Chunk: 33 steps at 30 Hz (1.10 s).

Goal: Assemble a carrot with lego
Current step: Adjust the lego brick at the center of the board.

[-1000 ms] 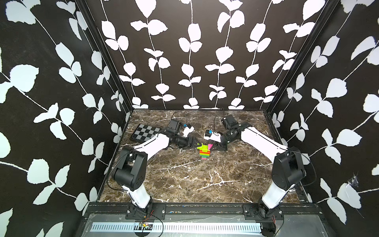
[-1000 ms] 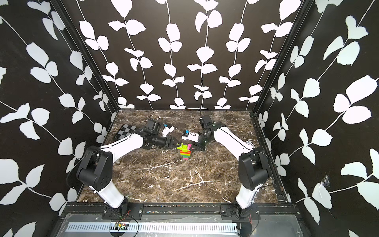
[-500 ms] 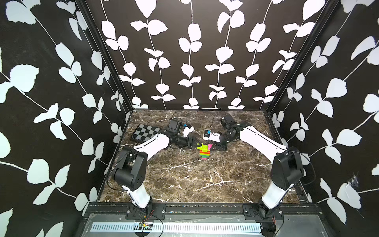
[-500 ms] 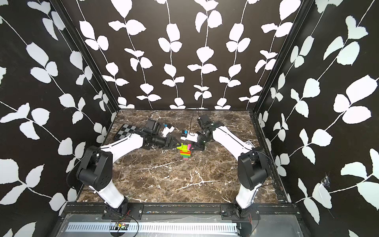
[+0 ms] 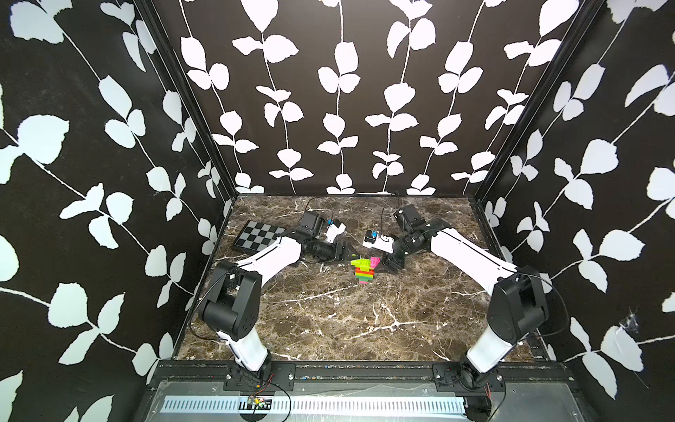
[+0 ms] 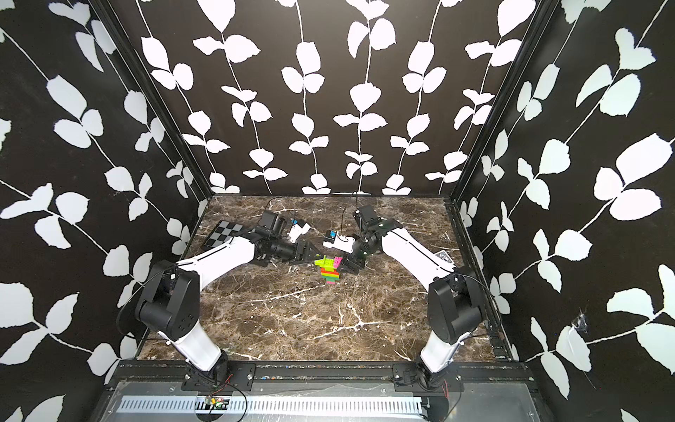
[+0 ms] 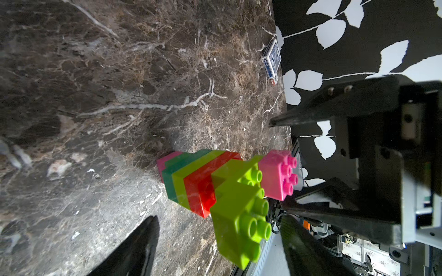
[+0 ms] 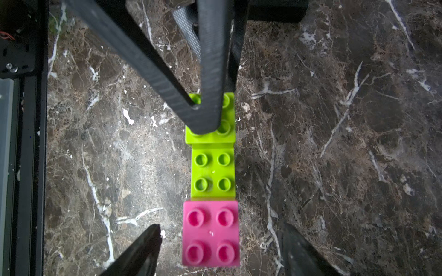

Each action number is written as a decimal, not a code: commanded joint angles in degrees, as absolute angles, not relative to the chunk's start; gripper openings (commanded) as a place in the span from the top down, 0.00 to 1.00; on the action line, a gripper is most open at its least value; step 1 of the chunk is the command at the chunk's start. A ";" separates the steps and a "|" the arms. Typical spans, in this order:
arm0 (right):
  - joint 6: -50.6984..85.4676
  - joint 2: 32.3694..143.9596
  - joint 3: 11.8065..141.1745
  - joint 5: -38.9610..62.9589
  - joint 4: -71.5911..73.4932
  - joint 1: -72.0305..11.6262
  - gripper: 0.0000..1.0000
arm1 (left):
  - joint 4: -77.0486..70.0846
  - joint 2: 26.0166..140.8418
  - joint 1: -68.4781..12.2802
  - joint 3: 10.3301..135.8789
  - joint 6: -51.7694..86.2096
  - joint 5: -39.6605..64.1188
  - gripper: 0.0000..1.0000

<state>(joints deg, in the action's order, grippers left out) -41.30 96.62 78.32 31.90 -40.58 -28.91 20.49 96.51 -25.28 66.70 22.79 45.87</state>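
The carrot is standing upright on its narrow pink tip, so my right gripper will take the carrot by its top bricks (image 5: 370, 262) and lay it down on its side.
The brick tower (image 5: 363, 272) (image 6: 330, 272) stands upright on the marble table (image 5: 328, 321), banded pink, green, lime and red-orange from the bottom up (image 7: 198, 181). On top sit lime bricks (image 8: 212, 172) and a pink brick (image 8: 210, 233). My left gripper (image 5: 347, 252) (image 7: 220, 246) is open, its fingers straddling the outer lime brick (image 7: 239, 227) with gaps on both sides. My right gripper (image 5: 389, 265) (image 8: 220, 248) is open around the pink brick and does not touch it.
A black-and-grey checkered board (image 5: 259, 235) lies at the back left, behind the left arm. A blue card box (image 7: 271, 58) lies by the right wall. Black leaf-patterned walls close in three sides of the table.
My right gripper has opened and let go of the brick tower's top end. My left gripper has opened wider. The brick tower has stayed upright in place.
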 commanded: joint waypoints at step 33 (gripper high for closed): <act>-18.04 92.65 64.79 41.20 -15.32 -29.75 0.73 | 19.78 86.78 -20.83 64.81 22.61 43.48 0.18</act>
<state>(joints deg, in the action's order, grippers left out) -28.23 96.57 68.47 36.07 -22.76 -31.48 20.64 90.08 -21.17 66.17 22.70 43.81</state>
